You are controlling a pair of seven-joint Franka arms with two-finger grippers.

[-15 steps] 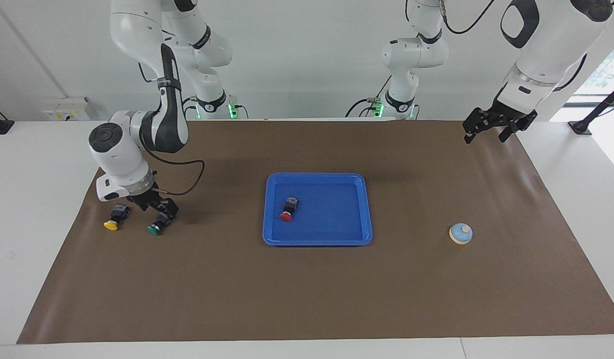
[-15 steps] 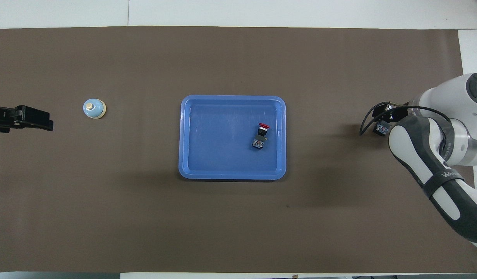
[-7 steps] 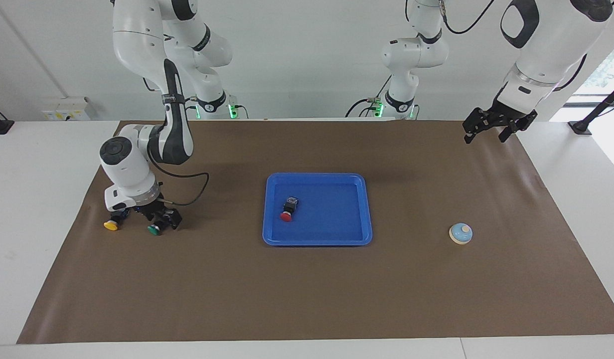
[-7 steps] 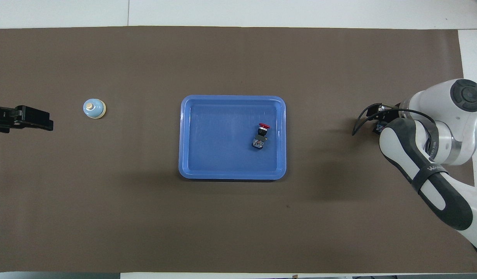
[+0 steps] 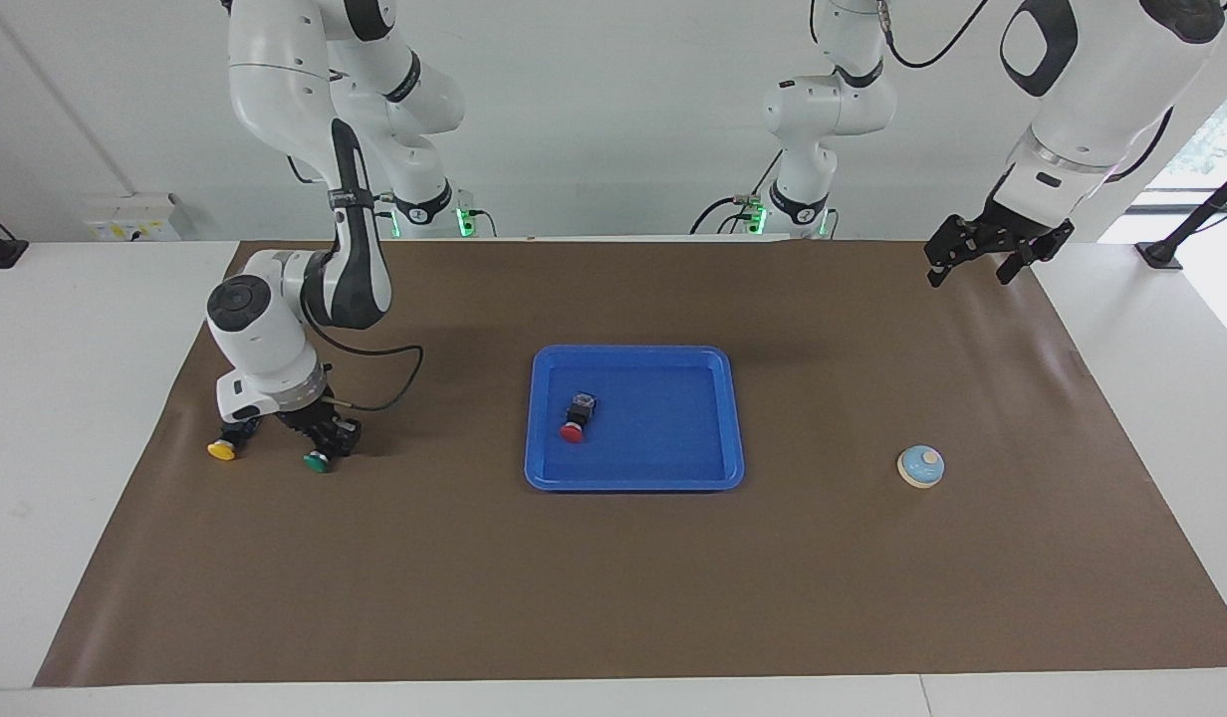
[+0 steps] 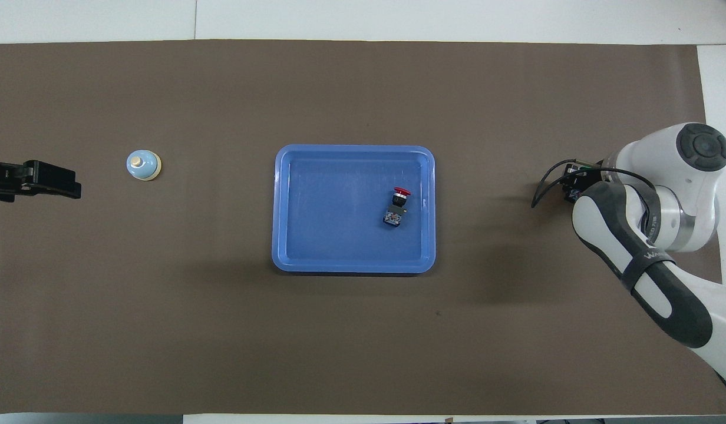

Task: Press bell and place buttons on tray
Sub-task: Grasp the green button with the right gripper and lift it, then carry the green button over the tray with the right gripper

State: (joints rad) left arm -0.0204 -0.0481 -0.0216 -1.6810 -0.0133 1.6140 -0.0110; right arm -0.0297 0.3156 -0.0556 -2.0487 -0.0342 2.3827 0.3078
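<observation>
The robot's right gripper needs to release the green button in the blue tray [image 6: 355, 217], next to the red button on the bell's side.
The blue tray [image 5: 713, 418] [image 6: 327, 206] lies mid-mat with the red button [image 5: 575, 420] [image 6: 398, 203] lying on its side in it. Toward the right arm's end, the yellow button [image 5: 222, 448] and the green button [image 5: 317, 460] lie on the mat. My right gripper [image 5: 323, 445] is down at the mat, shut on the green button's black body. In the overhead view the right arm's wrist hides both of these buttons. The light-blue bell [image 5: 920, 466] [image 6: 144, 164] stands toward the left arm's end. My left gripper [image 5: 982, 261] [image 6: 68, 184] waits in the air, open and holding nothing.
A brown mat [image 5: 613, 578] covers the table, with white tabletop around it. The right arm's cable [image 5: 384, 378] loops over the mat beside its wrist.
My right gripper has come down over the green button and shut on it, with the wrist swinging a little toward the tray. The left arm, bell, tray and red button have not moved.
</observation>
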